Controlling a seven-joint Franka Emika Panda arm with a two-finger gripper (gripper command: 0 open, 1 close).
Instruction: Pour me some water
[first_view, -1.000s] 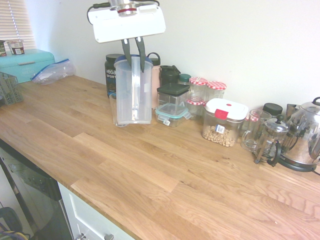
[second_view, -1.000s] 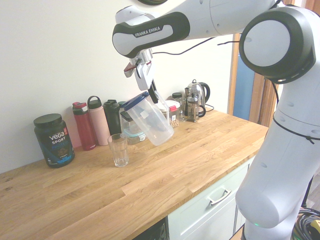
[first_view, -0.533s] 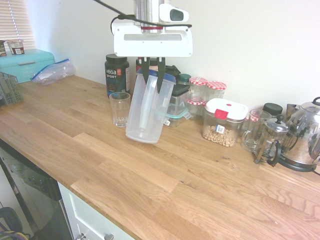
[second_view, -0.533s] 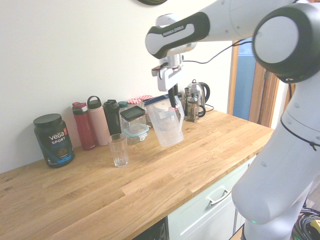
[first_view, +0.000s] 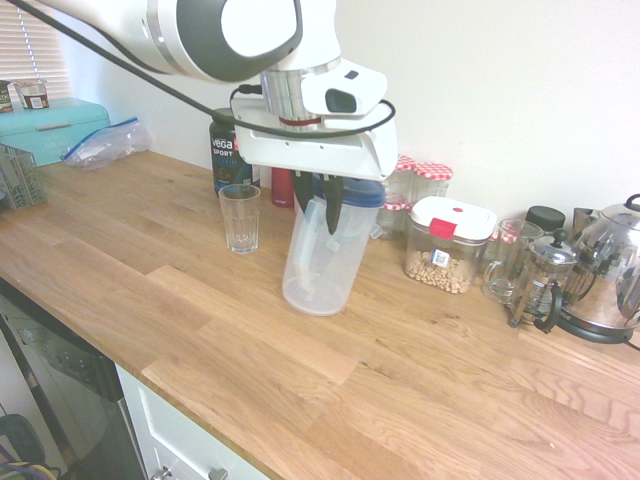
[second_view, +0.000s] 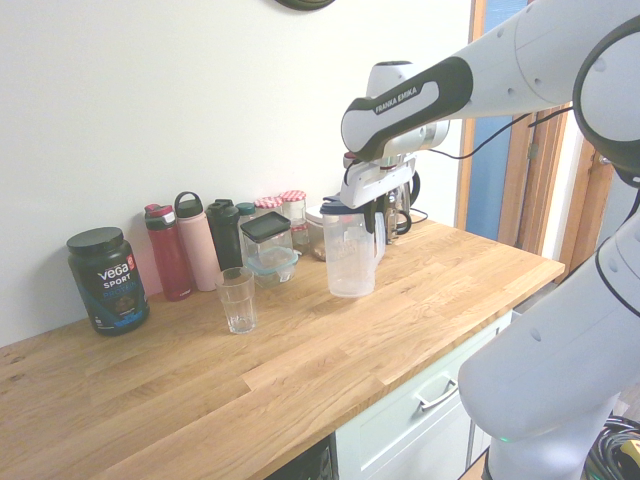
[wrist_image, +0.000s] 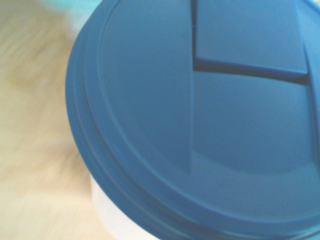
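Observation:
Next, I set the clear pitcher on the wooden counter (second_view: 370, 291) before the French press.
A clear plastic pitcher (first_view: 325, 255) with a blue lid hangs almost upright, its base at or just above the wooden counter (first_view: 200, 330). My gripper (first_view: 318, 200) is shut on the pitcher's handle just under the lid, gripping from above. The second exterior view shows the same pitcher (second_view: 350, 258) and gripper (second_view: 377, 212). A small empty drinking glass (first_view: 240, 218) stands on the counter to the pitcher's left, clearly apart from it; it is also the glass (second_view: 237, 298) in the second exterior view. The blue lid (wrist_image: 200, 125) fills the wrist view.
Along the wall stand a dark Vega tub (first_view: 228, 150), several bottles (second_view: 190, 245), red-lidded jars (first_view: 430, 180), a nut container (first_view: 447, 245), a French press (first_view: 540, 285) and a kettle (first_view: 610, 275). A turquoise box (first_view: 50, 125) sits far left.
The pitcher was tilted right by the glass; it has since swung back nearly upright, travelled away from the glass along the counter and come down close to the surface.

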